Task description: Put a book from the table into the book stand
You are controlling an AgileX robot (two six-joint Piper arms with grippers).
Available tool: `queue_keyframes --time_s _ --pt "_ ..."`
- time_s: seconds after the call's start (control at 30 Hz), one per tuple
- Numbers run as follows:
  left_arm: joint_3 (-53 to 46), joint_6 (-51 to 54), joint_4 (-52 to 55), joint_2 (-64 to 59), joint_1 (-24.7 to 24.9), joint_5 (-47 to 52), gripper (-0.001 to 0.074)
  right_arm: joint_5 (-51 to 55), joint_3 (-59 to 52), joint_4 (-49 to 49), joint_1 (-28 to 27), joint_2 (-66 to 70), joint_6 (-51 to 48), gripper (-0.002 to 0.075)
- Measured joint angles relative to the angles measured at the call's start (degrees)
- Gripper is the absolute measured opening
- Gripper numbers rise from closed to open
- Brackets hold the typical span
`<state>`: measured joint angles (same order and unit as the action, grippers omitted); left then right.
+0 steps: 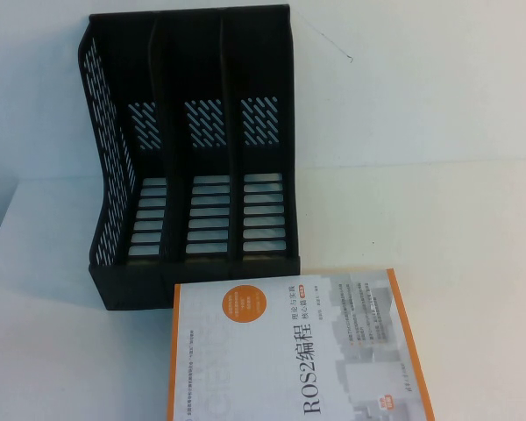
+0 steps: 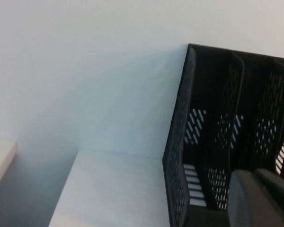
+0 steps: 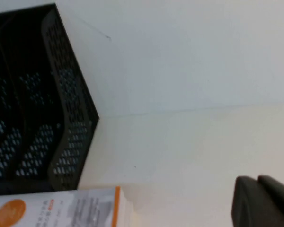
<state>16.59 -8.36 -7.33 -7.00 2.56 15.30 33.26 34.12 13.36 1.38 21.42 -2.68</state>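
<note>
The white book's side nearest its orange circle has the orange edge (image 1: 173, 353) that my left gripper should close on next.
A white book with orange edges and an orange circle (image 1: 298, 346) lies flat on top of another book just in front of the black three-slot book stand (image 1: 193, 149). Its corner shows in the right wrist view (image 3: 61, 208). The stand also shows in the left wrist view (image 2: 217, 142) and the right wrist view (image 3: 38, 99). No arm shows in the high view. My left gripper (image 2: 258, 196) is shut and empty, off the stand's left front. My right gripper (image 3: 260, 201) is shut and empty, above the bare table to the right of the book.
The white table (image 1: 438, 228) meets a white wall behind the stand. A thin wire (image 1: 326, 42) hangs on the wall right of the stand. A table edge (image 2: 4, 161) shows in the left wrist view.
</note>
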Motion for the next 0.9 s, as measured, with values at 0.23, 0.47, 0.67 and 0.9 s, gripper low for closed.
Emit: queue_keyframes --time_s 0.23,0.47,0.67,0.9 --pt "2.6 -3.0 -2.9 -9.3 0.0 7.0 -0.0003 -1.8 0.3 12.7 0.0 10.1 -6.4 -0.0001" --pt "11.4 5.9 -11.4 -26.4 0.0 23.3 -0.0003 5.6 0.8 15.1 0.0 28.7 -13.9 0.0000" --pt "14.6 18.3 -21.8 -41.2 0.0 28.0 -0.0003 5.0 4.4 16.1 4.0 45.5 -17.2 0.0000" --pt "15.1 26.8 -30.8 -49.5 0.0 27.8 -0.0003 -1.3 7.8 16.2 15.0 59.7 -17.1 0.0000"
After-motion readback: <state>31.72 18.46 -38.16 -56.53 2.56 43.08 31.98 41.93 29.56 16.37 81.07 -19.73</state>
